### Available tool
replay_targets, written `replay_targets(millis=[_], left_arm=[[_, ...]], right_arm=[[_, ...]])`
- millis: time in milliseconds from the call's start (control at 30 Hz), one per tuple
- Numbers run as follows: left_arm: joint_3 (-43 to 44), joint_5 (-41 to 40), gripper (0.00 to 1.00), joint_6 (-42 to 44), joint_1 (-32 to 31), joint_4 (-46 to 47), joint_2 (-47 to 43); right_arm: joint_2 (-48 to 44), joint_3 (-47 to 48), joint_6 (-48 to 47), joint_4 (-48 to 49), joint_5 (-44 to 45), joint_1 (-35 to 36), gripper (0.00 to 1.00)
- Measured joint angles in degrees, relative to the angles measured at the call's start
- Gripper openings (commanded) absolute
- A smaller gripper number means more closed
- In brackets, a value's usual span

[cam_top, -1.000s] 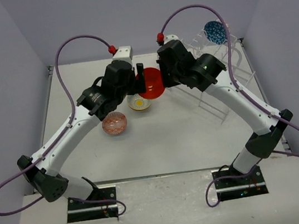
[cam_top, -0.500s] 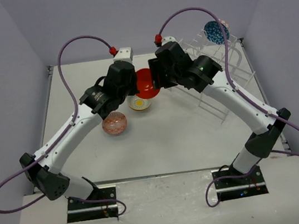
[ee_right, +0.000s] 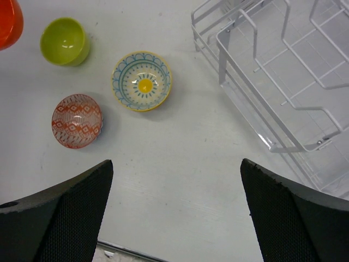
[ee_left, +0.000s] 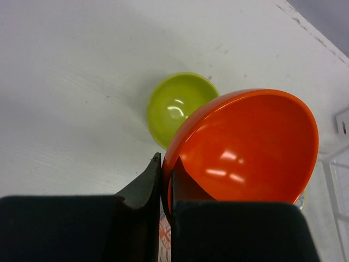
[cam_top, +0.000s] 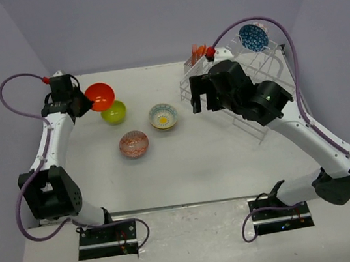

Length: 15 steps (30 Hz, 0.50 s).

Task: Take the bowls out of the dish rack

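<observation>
The orange-red bowl will be released by my left gripper, stacked inside the lime green bowl [cam_top: 113, 111] [ee_left: 181, 109] on the table. The orange-red bowl is now tilted just over it.
My left gripper [cam_top: 83, 104] is shut on the rim of the plain orange-red bowl [cam_top: 100, 96], holding it tilted above the far left of the table. In the left wrist view its fingers [ee_left: 146, 183] pinch the orange-red bowl [ee_left: 245, 147] just over the lime green bowl [ee_left: 177, 103]. The lime green bowl [cam_top: 113, 112], the yellow-centred bowl [cam_top: 163, 116] and the pink-red patterned bowl [cam_top: 133, 144] stand on the table. A dark blue bowl [cam_top: 253, 37] sits at the back of the white dish rack [cam_top: 250, 126]. My right gripper [ee_right: 175, 162] hangs open and empty beside the rack [ee_right: 283, 71].
Orange utensils [cam_top: 198, 51] stand in the rack's corner basket. The right wrist view looks down on the lime green bowl [ee_right: 64, 41], the yellow-centred bowl [ee_right: 142, 81] and the pink-red bowl [ee_right: 77, 120]. Grey walls enclose the table on three sides.
The right gripper let go of the orange-red bowl, opened wide and drew back toward the rack. The left gripper shut on the bowl and swung it to the far left.
</observation>
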Motion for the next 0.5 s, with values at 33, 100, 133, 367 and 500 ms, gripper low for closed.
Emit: replay_targets(millis=[33, 100, 133, 367, 500], left_arm=[[0.15, 1.33, 0.0, -0.48, 2.32, 0.83, 1.81], [1.03, 3.28, 0.0, -1.31, 4.81, 1.46, 6.05], [1.4, 4.22, 0.0, -1.53, 5.35, 1.95, 8.26], [5.95, 9.11, 0.0, -1.7, 5.22, 2.21, 18.82], [7.58, 10.27, 0.0, -1.6, 5.29, 2.29, 20.83]], right_arm=[[-1.29, -1.14, -0.26, 0.31, 0.09, 0.0, 0.99], [-3.41, -3.39, -0.92, 0.92, 0.33, -0.2, 0.99], [-4.39, -4.59, -1.14, 1.11, 0.46, -0.39, 0.99], [-7.85, -9.49, -2.97, 1.75, 1.27, -1.49, 0.99], [-9.29, -11.04, -3.96, 2.69, 1.31, -1.51, 0.99]])
